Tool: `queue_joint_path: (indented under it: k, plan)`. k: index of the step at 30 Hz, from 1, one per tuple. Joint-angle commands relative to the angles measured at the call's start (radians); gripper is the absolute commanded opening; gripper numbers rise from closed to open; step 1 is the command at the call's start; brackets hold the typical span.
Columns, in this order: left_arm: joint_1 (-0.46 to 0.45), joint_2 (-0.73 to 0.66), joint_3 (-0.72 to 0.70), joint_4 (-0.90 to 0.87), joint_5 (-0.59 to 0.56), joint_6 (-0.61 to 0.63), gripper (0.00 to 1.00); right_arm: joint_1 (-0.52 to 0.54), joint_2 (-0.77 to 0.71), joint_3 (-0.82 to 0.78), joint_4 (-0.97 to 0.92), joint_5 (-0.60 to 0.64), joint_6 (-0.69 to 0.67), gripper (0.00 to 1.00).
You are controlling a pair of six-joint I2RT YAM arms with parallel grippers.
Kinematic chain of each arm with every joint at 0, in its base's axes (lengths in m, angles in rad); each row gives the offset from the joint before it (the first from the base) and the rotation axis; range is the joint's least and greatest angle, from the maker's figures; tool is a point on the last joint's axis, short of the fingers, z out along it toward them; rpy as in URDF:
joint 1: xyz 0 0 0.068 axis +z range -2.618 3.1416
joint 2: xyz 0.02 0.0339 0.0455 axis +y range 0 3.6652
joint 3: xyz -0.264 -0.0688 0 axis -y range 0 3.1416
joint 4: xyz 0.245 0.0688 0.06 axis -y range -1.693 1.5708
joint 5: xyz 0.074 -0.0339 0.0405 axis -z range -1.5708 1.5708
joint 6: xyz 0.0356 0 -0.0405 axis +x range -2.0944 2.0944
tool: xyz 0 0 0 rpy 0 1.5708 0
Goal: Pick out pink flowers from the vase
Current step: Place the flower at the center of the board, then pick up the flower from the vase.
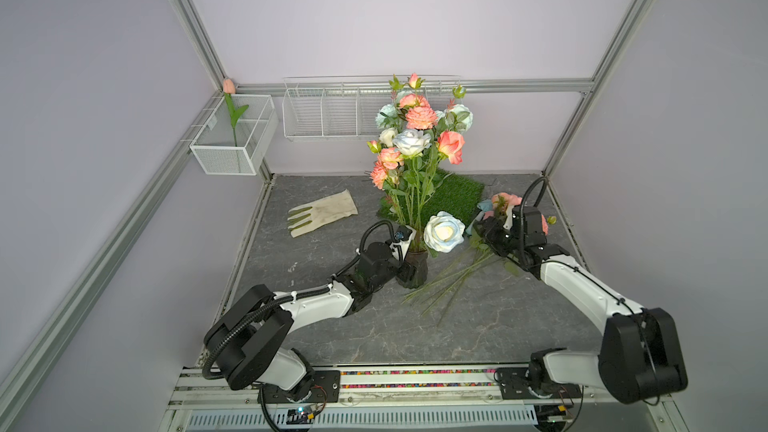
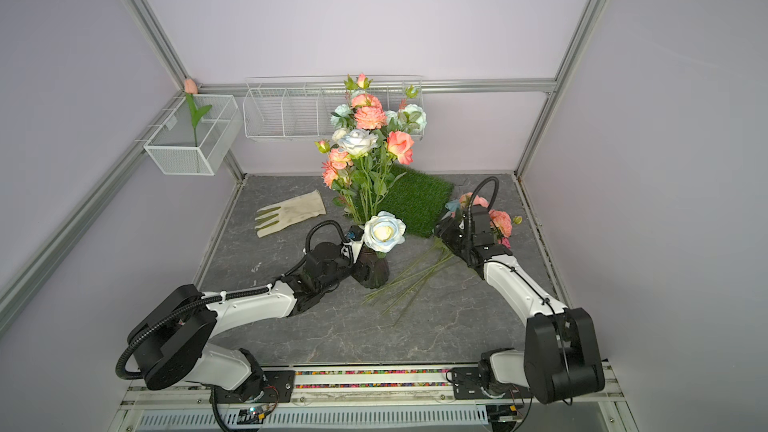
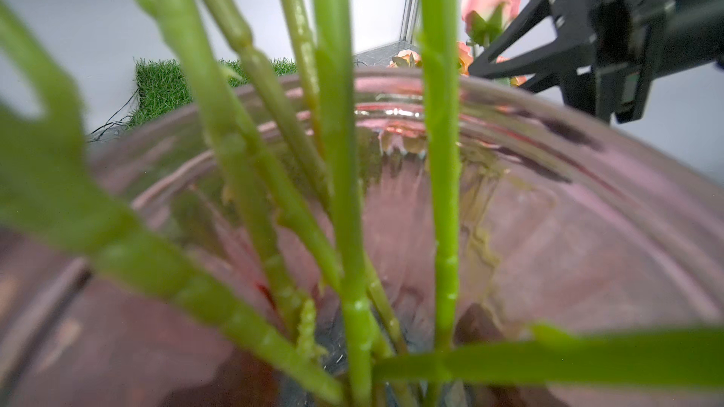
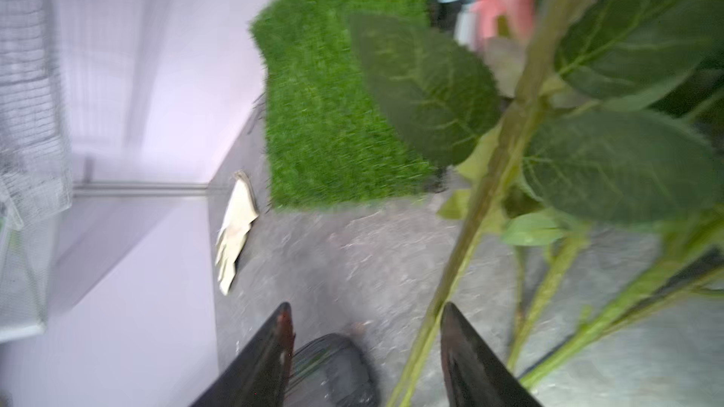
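The robot's right gripper will next close on the middle of the stem (image 1: 429, 194) of the vase's big pink flower, above the drooping white-blue rose.
The dark ribbed vase (image 1: 415, 270) (image 2: 372, 270) stands mid-table and holds pink flowers (image 1: 420, 116) (image 2: 370, 116) mixed with white and pale blue roses. My left gripper (image 1: 405, 274) (image 2: 359, 272) is shut on the vase's left side; its fingers do not show in the left wrist view, where the vase rim (image 3: 548, 229) and green stems fill the picture. More pink flowers (image 1: 505, 200) (image 2: 500, 222) lie at the table's right, their stems (image 1: 449, 284) pointing toward the front. My right gripper (image 1: 482, 228) (image 4: 367, 309) hangs over them, open, with one leafy stem (image 4: 470, 209) running loose between the jaws.
A white-blue rose (image 1: 444, 231) droops low beside the vase. A pale glove (image 1: 322, 213) lies at left and a grass mat (image 1: 455, 195) behind the vase. A mesh basket (image 1: 237, 135) with a tulip (image 1: 228, 86) and a wire rack (image 1: 324, 114) hang on the walls.
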Motion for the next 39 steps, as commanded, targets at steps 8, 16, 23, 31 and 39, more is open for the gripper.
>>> queue_joint_path:
  k: [8, 16, 23, 31, 39]
  plan:
    - [0.005, 0.050, -0.040, -0.171, -0.004, 0.018, 0.00, 0.196, 0.030, 0.266, 0.006, -0.268, -0.363, 0.53]
    - [0.005, 0.045, -0.044, -0.177, -0.010, 0.019, 0.00, 0.272, 0.116, 0.348, 0.026, -0.295, -0.402, 0.53]
    - [0.006, 0.045, -0.044, -0.179, -0.015, 0.023, 0.00, 0.309, 0.195, 0.393, 0.069, -0.252, -0.393, 0.41]
    - [0.006, 0.035, -0.050, -0.173, -0.021, 0.018, 0.00, 0.245, 0.060, 0.328, 0.039, -0.154, -0.432, 0.12]
    - [0.006, 0.049, -0.047, -0.169, -0.013, 0.016, 0.00, 0.160, -0.090, 0.239, -0.030, -0.169, -0.452, 0.10]
